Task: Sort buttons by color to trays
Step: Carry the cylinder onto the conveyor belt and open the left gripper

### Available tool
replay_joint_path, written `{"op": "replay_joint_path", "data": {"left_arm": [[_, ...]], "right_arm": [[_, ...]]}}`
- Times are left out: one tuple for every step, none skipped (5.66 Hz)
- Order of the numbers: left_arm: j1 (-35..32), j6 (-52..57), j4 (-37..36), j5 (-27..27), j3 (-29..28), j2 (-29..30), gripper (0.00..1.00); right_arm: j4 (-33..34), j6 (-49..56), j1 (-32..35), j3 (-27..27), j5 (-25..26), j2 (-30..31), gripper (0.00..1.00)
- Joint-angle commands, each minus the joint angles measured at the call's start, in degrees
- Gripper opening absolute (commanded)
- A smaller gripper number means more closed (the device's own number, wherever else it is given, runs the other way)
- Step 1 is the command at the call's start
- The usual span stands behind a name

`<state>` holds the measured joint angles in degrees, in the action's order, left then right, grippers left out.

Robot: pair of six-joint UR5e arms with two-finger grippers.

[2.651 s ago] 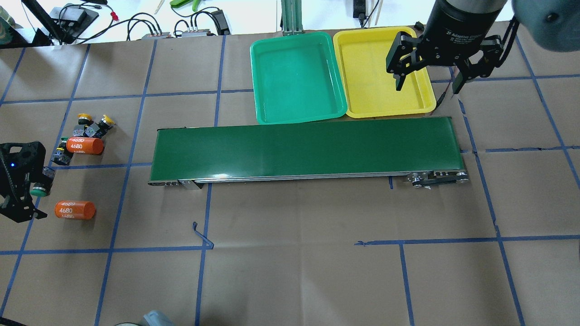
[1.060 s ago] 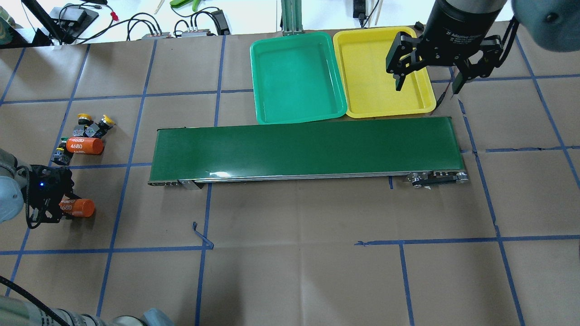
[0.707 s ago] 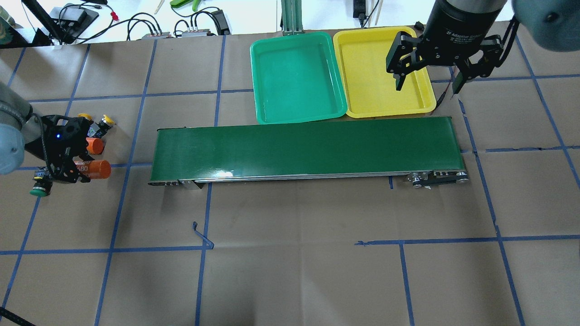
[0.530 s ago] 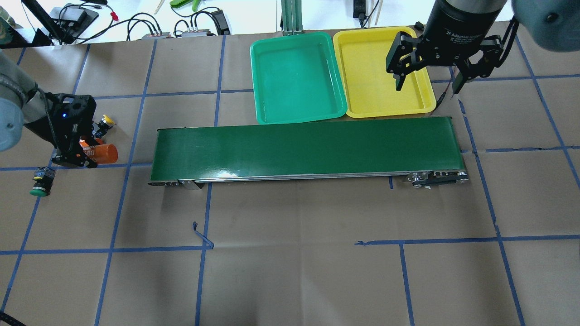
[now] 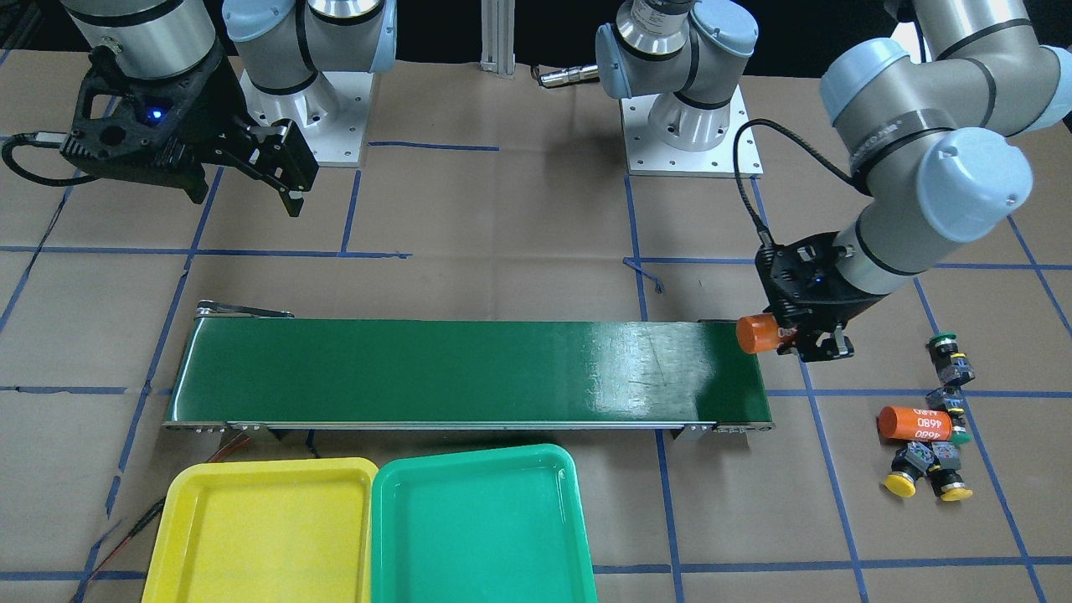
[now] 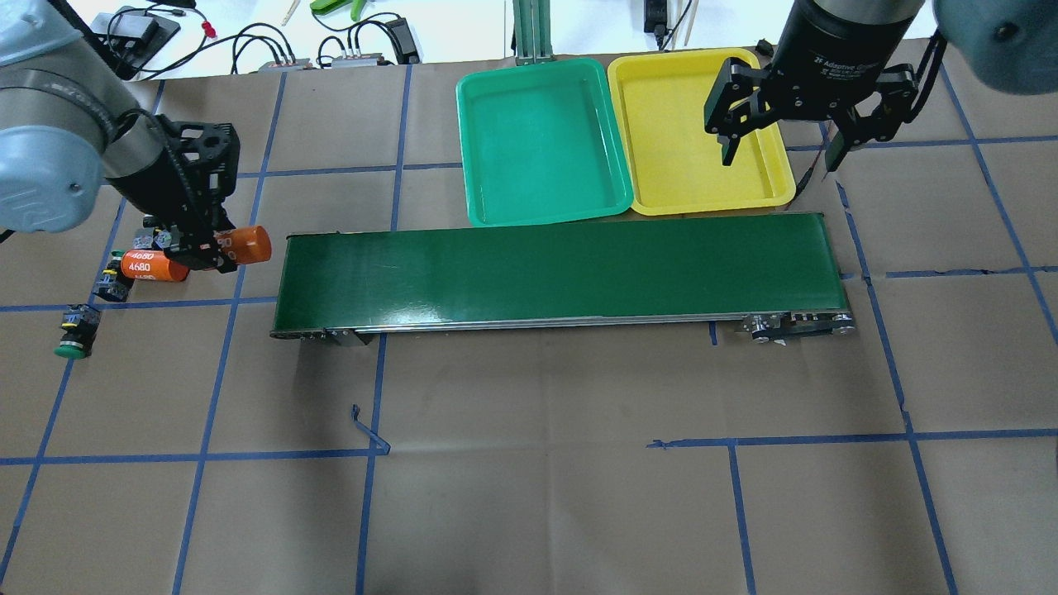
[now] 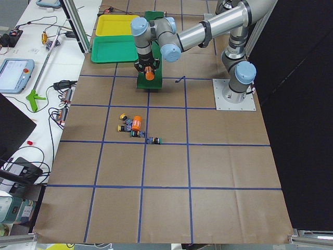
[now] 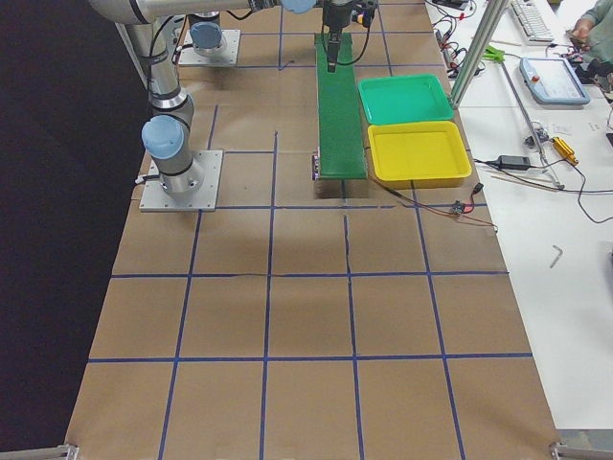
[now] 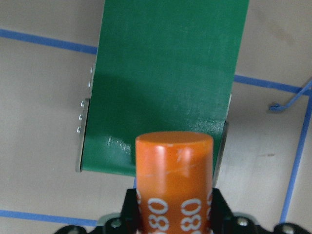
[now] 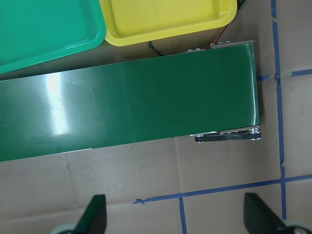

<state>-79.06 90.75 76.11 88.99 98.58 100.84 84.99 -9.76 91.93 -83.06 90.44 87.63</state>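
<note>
The robot's left gripper needs to release the orange cylinder, now held just off the conveyor's end, on the dark-green conveyor belt, a little way in from its near end [image 5: 639, 361] [image 9: 181, 60].
My left gripper [image 6: 221, 248] is shut on an orange "4680" cylinder [image 6: 249, 245], held just off the conveyor's left end; the left wrist view shows the cylinder [image 9: 174, 180] between the jaws. Loose buttons lie on the paper: a green-capped one [image 6: 72, 332] alone, and two yellow-capped ones [image 5: 899, 483] [image 5: 955, 491] with another green one [image 5: 956, 433] in a cluster. The green tray [image 6: 541, 140] and yellow tray [image 6: 690, 136] are empty. My right gripper [image 6: 781, 153] is open and empty high above the conveyor's right end.
The long dark-green conveyor belt [image 6: 562, 268] lies right of the buttons and in front of the trays. A second orange "4680" cylinder [image 6: 151, 266] lies in the button cluster. Cables and tools sit beyond the far table edge.
My left gripper left the green-capped button on the paper, shut on the front orange cylinder, and carried it up and right to the conveyor's left end. The right arm has not moved.
</note>
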Motion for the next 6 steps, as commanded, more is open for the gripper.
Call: {"op": "replay_joint_path", "data": {"left_arm": [[-7.6, -4.3, -0.8, 0.0, -0.1, 0.4, 0.01], [-9.5, -4.4, -1.3, 0.0, 0.6, 1.3, 0.01], [-10.8, -4.0, -2.5, 0.3, 3.1, 3.0, 0.01], [-10.9, -2.4, -8.3, 0.7, 5.2, 4.1, 0.01], [-10.8, -0.6, -11.0, 0.9, 4.5, 6.0, 0.02], [-10.7, -1.2, -11.0, 0.9, 4.8, 6.0, 0.04]], "right_arm": [[0.0, 0.0, 0.0, 0.0, 0.1, 0.0, 1.0], [0.0, 0.0, 0.0, 0.0, 0.1, 0.0, 1.0], [-0.1, 0.0, 0.0, 0.0, 0.1, 0.0, 1.0], [0.0, 0.0, 0.0, 0.0, 0.1, 0.0, 1.0], [-0.1, 0.0, 0.0, 0.0, 0.1, 0.0, 1.0], [-0.1, 0.0, 0.0, 0.0, 0.1, 0.0, 1.0]]}}
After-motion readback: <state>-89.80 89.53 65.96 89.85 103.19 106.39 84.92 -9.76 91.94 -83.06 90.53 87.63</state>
